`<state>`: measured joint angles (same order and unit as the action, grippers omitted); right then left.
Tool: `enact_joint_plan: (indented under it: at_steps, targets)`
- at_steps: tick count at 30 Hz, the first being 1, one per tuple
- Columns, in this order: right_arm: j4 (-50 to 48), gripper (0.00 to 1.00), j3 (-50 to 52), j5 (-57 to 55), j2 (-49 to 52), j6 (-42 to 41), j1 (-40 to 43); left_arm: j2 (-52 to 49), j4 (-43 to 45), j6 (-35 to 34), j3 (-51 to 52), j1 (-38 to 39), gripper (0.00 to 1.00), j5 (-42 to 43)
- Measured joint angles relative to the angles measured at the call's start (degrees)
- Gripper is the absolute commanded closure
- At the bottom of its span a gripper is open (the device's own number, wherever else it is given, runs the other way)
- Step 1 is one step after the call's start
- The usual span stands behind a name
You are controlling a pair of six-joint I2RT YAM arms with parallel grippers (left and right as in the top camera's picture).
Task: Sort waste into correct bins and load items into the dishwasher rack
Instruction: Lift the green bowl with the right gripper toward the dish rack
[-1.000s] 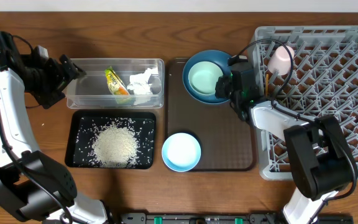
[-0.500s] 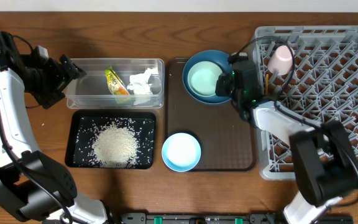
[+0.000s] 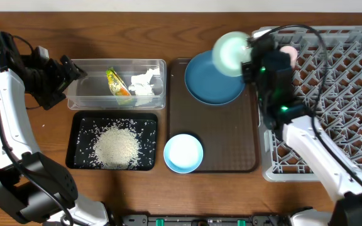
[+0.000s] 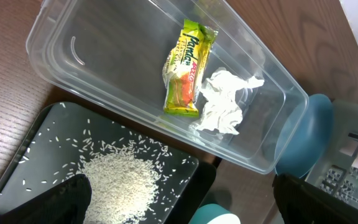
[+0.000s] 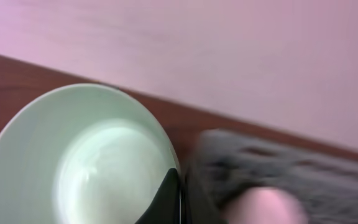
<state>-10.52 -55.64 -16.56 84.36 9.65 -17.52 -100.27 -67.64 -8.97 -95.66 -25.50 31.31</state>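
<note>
My right gripper needs to put the pale mint bowl down in the back of the grey rack (image 3: 355, 55), past the pink cup.
My right gripper (image 3: 250, 59) is shut on the rim of the pale mint bowl (image 3: 230, 53), holding it tilted in the air between the dark blue plate (image 3: 215, 88) and the grey dishwasher rack (image 3: 344, 94). In the right wrist view the bowl (image 5: 79, 162) fills the left, with the gripper (image 5: 180, 193) pinching its edge. A pink cup (image 3: 288, 51) sits in the rack's far left corner. The clear tub (image 3: 83, 94) holds the wrapper (image 4: 186, 68) and tissue (image 4: 224, 102). Rice (image 3: 115, 147) lies in the black tray (image 3: 74, 135). My left gripper (image 3: 74, 70) hangs open left of the tub.
The blue plate rests on a brown serving tray (image 3: 225, 138), with a white and light-blue bowl (image 3: 183, 152) at its front left corner. The rack fills the right side of the table. The right wrist view is blurred.
The right gripper has lifted the mint bowl off the blue plate and swung it up and right toward the rack. The left arm has not moved.
</note>
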Motion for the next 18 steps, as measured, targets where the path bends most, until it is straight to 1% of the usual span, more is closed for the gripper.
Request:
enact_joint_plan:
  at_steps: [4, 7, 10, 15, 18]
  targets:
    - [-2.78, 0.99, 0.00, -8.94, -0.96, 9.73, 4.94, -0.02, -0.02, 0.00, 0.00, 0.00, 0.04, 0.02]
    - [-4.83, 0.99, 0.00, -13.66, -0.98, 17.29, 10.34, 0.00, -0.02, 0.00, 0.00, 0.00, 0.04, 0.00]
    - [-7.89, 0.99, 0.00, -15.82, -0.96, 23.67, 15.52, 0.00, -0.02, 0.00, 0.00, 0.00, 0.04, 0.00]
    - [-16.81, 0.99, 0.00, -17.97, -0.76, 35.45, 24.81, 0.00, -0.02, 0.00, 0.00, 0.00, 0.04, 0.04]
    - [-21.77, 0.99, -0.02, -18.21, 0.24, 40.37, 29.24, 0.00, -0.02, 0.00, 0.00, 0.00, 0.04, 0.00]
